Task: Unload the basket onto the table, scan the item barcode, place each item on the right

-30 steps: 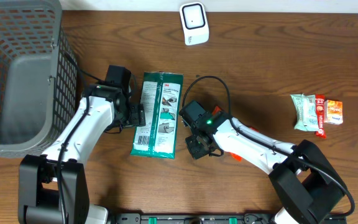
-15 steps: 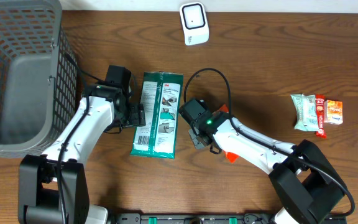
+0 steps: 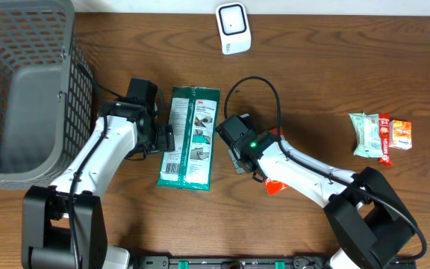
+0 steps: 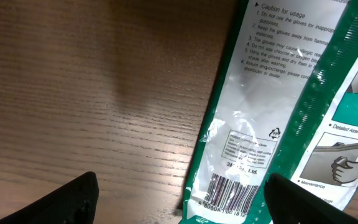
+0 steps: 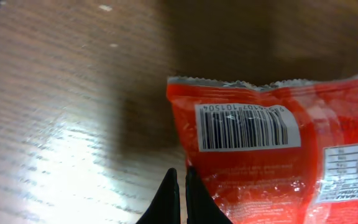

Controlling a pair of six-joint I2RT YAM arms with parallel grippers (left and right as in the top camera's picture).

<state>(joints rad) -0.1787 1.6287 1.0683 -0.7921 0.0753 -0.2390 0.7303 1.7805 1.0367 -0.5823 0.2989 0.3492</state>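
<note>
My right gripper is shut at the red packet's barcode-side edge; I will lift off, open and pinch the packet's far half (image 5: 340, 168).
A green-and-white package (image 3: 190, 138) lies flat at the table's middle. In the left wrist view its barcode (image 4: 232, 193) sits at the corner nearest me. My left gripper (image 4: 185, 205) stands open, wide across that corner and the bare wood beside it, touching nothing. A red packet (image 5: 260, 149) shows a white barcode label (image 5: 247, 127) facing the right wrist camera. My right gripper (image 5: 179, 177) is shut, its tips at the packet's left edge, holding nothing. From overhead only a red corner of the packet (image 3: 274, 186) pokes out under the right arm. The white scanner (image 3: 232, 28) stands at the back.
A grey mesh basket (image 3: 21, 90) fills the far left. A small pile of snack packets (image 3: 381, 135) lies at the right. The right arm's cable (image 3: 256, 101) loops over the wood between the green package and the scanner.
My right wrist has turned and lifted slightly toward the back, and the red packet under it has shifted a little left. The left arm and the green package have not moved.
</note>
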